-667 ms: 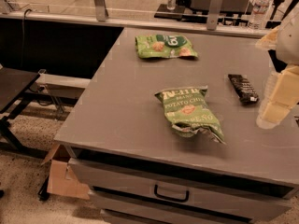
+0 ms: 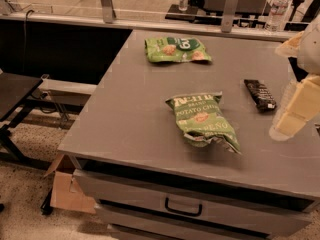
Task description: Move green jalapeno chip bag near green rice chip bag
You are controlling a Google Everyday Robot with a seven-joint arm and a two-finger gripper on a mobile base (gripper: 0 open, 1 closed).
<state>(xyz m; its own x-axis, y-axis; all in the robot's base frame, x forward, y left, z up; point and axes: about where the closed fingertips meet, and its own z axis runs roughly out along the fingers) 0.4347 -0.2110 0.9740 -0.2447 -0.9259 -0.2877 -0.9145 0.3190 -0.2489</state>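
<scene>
The robot's gripper will next move to the green jalapeno chip bag's near half [image 2: 215, 129] and close there, leaving the bag's far top end free.
The green jalapeno chip bag [image 2: 202, 120] lies crumpled in the middle of the grey table [image 2: 125, 119], its top end pointing away from me. The green rice chip bag [image 2: 176, 49] lies flat near the table's far edge, behind the jalapeno bag and apart from it. My gripper [image 2: 296, 111] is a pale yellowish shape at the right edge of the view. It hangs over the table's right side, to the right of the jalapeno bag and clear of it. It holds nothing that I can see.
A dark snack bar [image 2: 260, 94] lies on the table between the jalapeno bag and my gripper. Drawers with a handle [image 2: 182, 207] are below the front edge. A cardboard box [image 2: 62, 189] sits on the floor at left. Bottles [image 2: 276, 9] stand behind the table.
</scene>
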